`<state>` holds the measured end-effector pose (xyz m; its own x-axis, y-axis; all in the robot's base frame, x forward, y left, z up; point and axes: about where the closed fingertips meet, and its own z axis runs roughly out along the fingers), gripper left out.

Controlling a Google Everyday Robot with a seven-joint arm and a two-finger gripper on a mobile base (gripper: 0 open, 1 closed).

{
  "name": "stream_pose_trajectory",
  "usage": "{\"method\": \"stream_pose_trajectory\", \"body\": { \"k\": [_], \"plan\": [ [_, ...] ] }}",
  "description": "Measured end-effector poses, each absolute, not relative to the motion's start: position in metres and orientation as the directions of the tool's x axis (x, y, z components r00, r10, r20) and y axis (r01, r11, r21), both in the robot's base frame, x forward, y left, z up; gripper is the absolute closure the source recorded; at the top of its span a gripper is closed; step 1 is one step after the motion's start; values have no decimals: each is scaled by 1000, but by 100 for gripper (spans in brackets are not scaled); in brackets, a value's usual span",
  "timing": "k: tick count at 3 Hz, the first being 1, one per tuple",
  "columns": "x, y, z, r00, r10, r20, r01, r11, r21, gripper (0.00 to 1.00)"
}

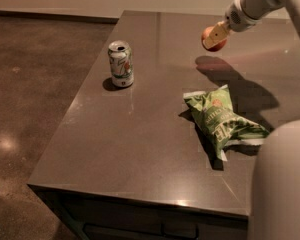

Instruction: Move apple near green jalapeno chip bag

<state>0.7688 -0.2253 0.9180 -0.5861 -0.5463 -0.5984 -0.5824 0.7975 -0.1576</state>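
Note:
The robot's gripper should release the apple on the table (199, 80) just beyond the far end of the green jalapeno chip bag.
My gripper (213, 38) is shut on the small red-orange apple (211, 40) and holds it in the air above the far right part of the table, its shadow on the surface below. The green jalapeno chip bag (221, 120) lies crumpled on the table, nearer to me and a little right of the apple. The white arm comes in from the top right.
A white-green soda can (121, 63) stands upright at the table's left side. The dark grey table (140, 139) has its front edge close to me and its left edge over the brown floor. My white body (282, 184) fills the lower right.

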Motion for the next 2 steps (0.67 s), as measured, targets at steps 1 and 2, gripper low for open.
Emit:
{"method": "stream_pose_trajectory", "body": {
  "k": [1,2],
  "plan": [
    [733,-225,931,-572,-556,-604,-593,788,-163,100],
    [684,-208,936,-551,-573,-607,-601,777,-188,100]
  ]
}}
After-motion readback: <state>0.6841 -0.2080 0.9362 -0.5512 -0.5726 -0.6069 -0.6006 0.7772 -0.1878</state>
